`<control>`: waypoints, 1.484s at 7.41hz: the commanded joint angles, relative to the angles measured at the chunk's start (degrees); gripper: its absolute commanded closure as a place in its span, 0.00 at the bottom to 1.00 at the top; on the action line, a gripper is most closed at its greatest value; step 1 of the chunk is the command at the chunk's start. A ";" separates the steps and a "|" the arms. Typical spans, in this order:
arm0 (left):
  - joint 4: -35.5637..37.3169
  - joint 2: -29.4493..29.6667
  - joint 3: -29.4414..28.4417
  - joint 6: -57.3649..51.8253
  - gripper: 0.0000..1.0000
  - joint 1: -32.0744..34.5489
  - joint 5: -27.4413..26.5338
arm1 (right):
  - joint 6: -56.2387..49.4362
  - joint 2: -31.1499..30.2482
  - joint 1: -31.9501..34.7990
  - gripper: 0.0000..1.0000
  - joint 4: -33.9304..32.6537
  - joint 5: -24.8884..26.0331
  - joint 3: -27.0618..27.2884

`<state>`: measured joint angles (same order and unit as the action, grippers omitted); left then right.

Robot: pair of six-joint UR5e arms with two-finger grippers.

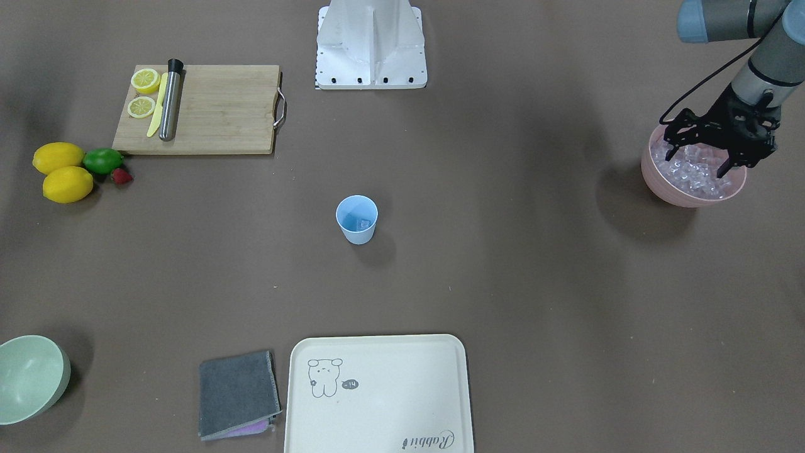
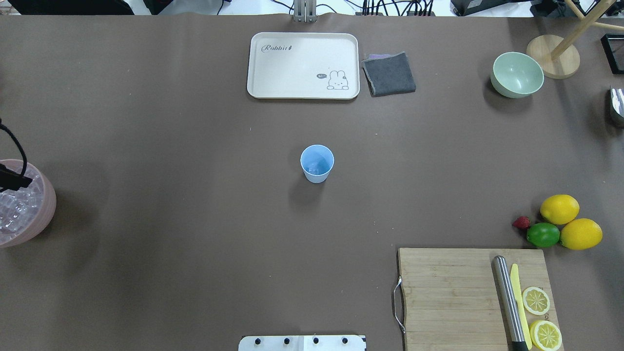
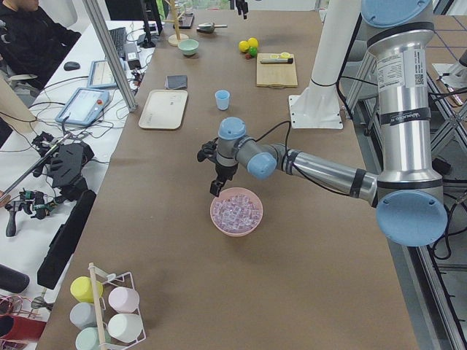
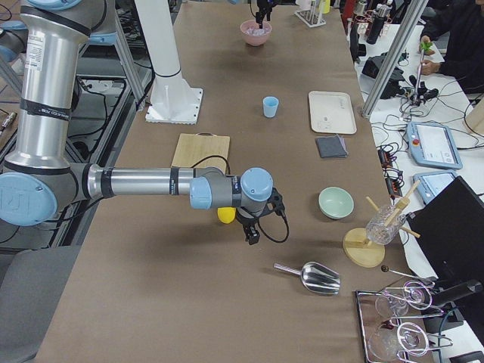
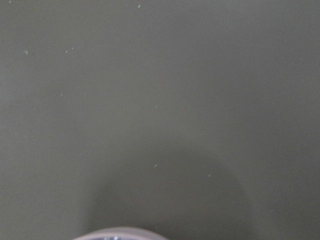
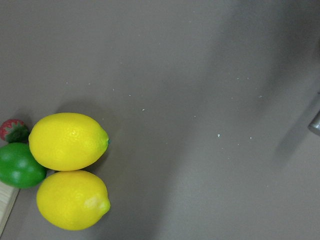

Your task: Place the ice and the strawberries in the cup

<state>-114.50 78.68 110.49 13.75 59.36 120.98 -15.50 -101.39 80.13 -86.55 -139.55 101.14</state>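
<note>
The robot's left gripper needs to close on a clear ice cube toward the near side of the pink bowl (image 1: 694, 154).
The light-blue cup (image 1: 356, 219) (image 2: 317, 163) stands upright mid-table with one clear ice cube (image 1: 363, 223) at its bottom. More ice (image 1: 692, 176) (image 3: 237, 211) fills the pink bowl (image 1: 660, 182) at the table's left end. My left gripper (image 1: 698, 154) hangs over that bowl, open, with its fingertips still well above the ice. A small red strawberry (image 1: 121, 177) (image 2: 521, 223) (image 6: 13, 130) lies beside the lime and lemons. My right gripper (image 4: 252, 234) shows in the exterior right and left views, hovering near the lemons. It is open.
Two lemons (image 2: 570, 222) and a lime (image 2: 543, 234) lie next to a wooden cutting board (image 2: 448, 297). The board carries lemon slices, a steel muddler and a yellow knife. A cream tray (image 2: 302, 66), a grey cloth (image 2: 389, 73) and a pale green bowl (image 2: 516, 74) sit along the far edge.
</note>
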 commanded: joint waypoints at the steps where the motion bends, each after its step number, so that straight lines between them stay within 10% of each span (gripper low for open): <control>1: -4.50 -3.61 -2.11 -1.54 0.05 0.14 -0.48 | 0.47 -0.04 -0.06 0.00 0.68 0.07 -1.03; 7: -3.72 -3.26 -4.85 3.63 0.41 -0.65 0.13 | 0.65 0.49 -0.06 0.00 0.68 0.33 -3.23; 11: -3.98 -3.97 -4.85 6.36 0.41 -1.44 1.36 | 0.74 0.49 -0.06 0.00 0.68 0.16 -3.40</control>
<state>-118.39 74.80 105.68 18.86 58.47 121.93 -14.84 -100.90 80.07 -85.87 -139.31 97.78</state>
